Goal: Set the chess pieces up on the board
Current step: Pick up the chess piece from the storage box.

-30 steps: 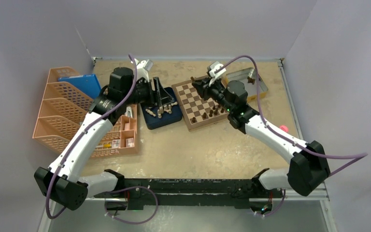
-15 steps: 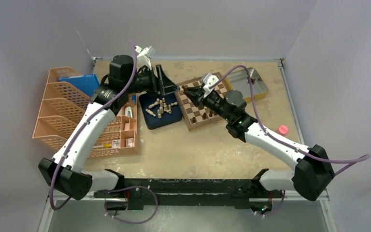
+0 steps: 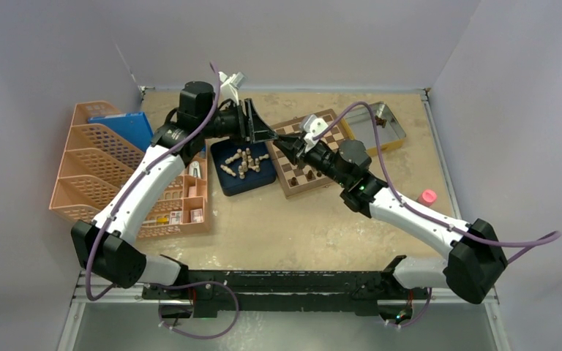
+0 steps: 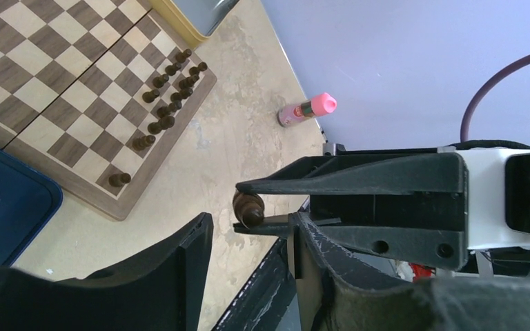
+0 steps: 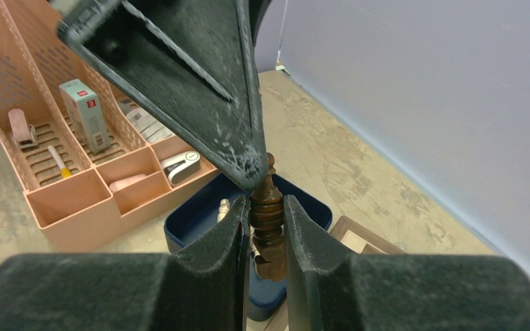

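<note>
The right gripper's fingers cover the base of the dark brown chess piece, so the robot's left gripper will take the piece's exposed top [image 5: 270, 161] before setting it on the board.
My right gripper [image 3: 279, 144] is shut on a dark brown chess piece [image 5: 268, 221], held in the air over the left edge of the board [image 3: 325, 126] and the blue tray. My left gripper [image 3: 262, 130] is open, its two fingers spread either side of that piece [image 4: 248, 209] without touching it. One left finger [image 5: 200, 89] hangs just above the piece's top in the right wrist view. Several dark pieces [image 4: 172, 76] stand in rows along one edge of the board [image 4: 55, 76]. Pale cream pieces [image 3: 243, 162] lie in the tray.
The dark blue tray [image 3: 227, 183] sits left of the board. A silver tin [image 3: 380, 126] stands at the back right. Orange desk organisers [image 3: 95, 168] fill the left side. A small pink-capped tube [image 3: 428, 196] stands upright on the table at the right.
My right gripper has moved a little left and to the front over the board with the dark piece. My left gripper has risen from the tray and moved right to meet it.
</note>
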Available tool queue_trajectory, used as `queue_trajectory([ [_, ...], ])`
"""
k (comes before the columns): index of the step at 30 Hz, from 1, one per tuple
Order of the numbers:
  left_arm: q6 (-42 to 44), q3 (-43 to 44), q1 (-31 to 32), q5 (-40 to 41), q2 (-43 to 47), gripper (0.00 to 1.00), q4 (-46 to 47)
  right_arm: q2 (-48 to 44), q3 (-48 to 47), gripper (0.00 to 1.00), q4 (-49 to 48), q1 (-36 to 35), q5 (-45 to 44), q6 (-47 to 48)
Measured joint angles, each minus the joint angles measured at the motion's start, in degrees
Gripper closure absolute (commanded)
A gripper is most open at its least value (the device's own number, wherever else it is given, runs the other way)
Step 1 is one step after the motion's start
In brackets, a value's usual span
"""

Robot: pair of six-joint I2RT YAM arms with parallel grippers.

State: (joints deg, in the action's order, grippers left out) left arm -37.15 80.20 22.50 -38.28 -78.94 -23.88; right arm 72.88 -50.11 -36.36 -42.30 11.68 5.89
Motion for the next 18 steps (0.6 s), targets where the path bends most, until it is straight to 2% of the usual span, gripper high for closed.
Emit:
queue_trajectory([
  [11, -0.74, -0.42, 0.00, -2.25, -1.62, 0.71, 0.52, -0.02, 0.02, 0.82, 0.09, -0.07, 0.50, 1.11],
  [14, -0.52, -0.44, 0.00, -2.27, -1.62, 0.81, 0.39, 0.20, 0.02, 0.82, 0.22, -0.07, 0.50, 1.68],
  [18, 0.63, -0.44, -0.02, -2.14, -1.62, 1.00, -0.57, 0.74, 0.02, 0.82, 0.61, -0.07, 0.50, 2.56],
])
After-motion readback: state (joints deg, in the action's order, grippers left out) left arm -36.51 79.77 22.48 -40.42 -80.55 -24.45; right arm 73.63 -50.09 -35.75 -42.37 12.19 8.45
